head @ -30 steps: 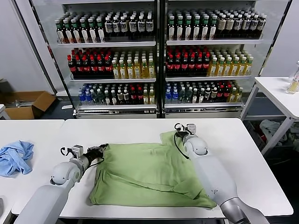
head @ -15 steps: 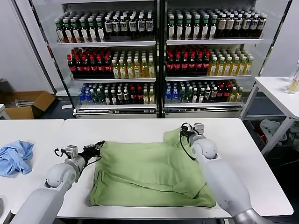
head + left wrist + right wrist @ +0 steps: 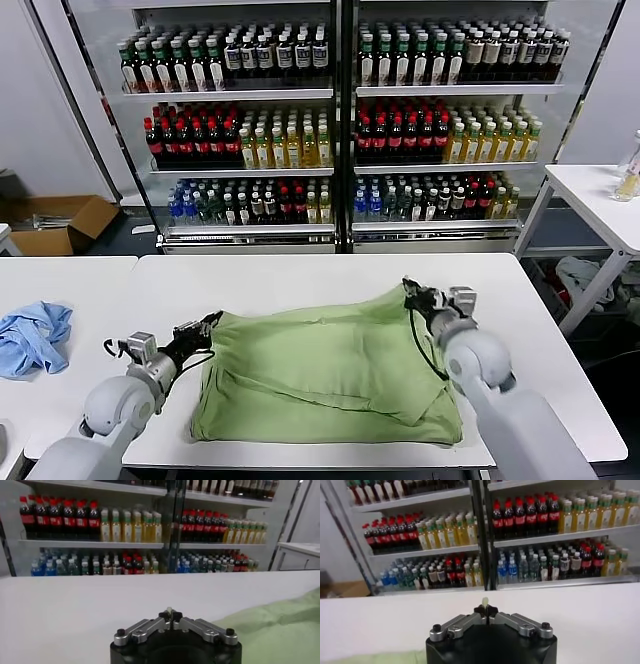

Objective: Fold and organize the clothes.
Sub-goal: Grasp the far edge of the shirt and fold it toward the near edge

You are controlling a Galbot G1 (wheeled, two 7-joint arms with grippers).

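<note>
My left gripper is going to release the far corner of the light green polo shirt midway down the shirt's own side edge (image 3: 208,368). That corner is now held low over the table.
The light green polo shirt (image 3: 320,375) lies on the white table (image 3: 280,275), its far edge pulled taut between my two grippers. My left gripper (image 3: 211,321) is shut on the shirt's far left corner, low over the table. My right gripper (image 3: 409,291) is shut on the far right corner, held slightly raised. In the left wrist view the gripper (image 3: 170,614) is shut with a sliver of pale cloth in it, and the shirt (image 3: 280,625) trails off to one side. In the right wrist view the gripper (image 3: 485,609) also pinches a pale sliver. Collar, buttons and logo are hidden.
A crumpled blue cloth (image 3: 34,336) lies on the neighbouring table at the left. Glass-fronted shelves of drink bottles (image 3: 340,130) stand behind the table. A cardboard box (image 3: 60,222) sits on the floor far left. Another white table (image 3: 600,200) stands at the right.
Both grippers have moved apart, the left one leftward and nearer, the right one rightward, still holding the corners. The shirt's far edge has stretched wider and straighter.
</note>
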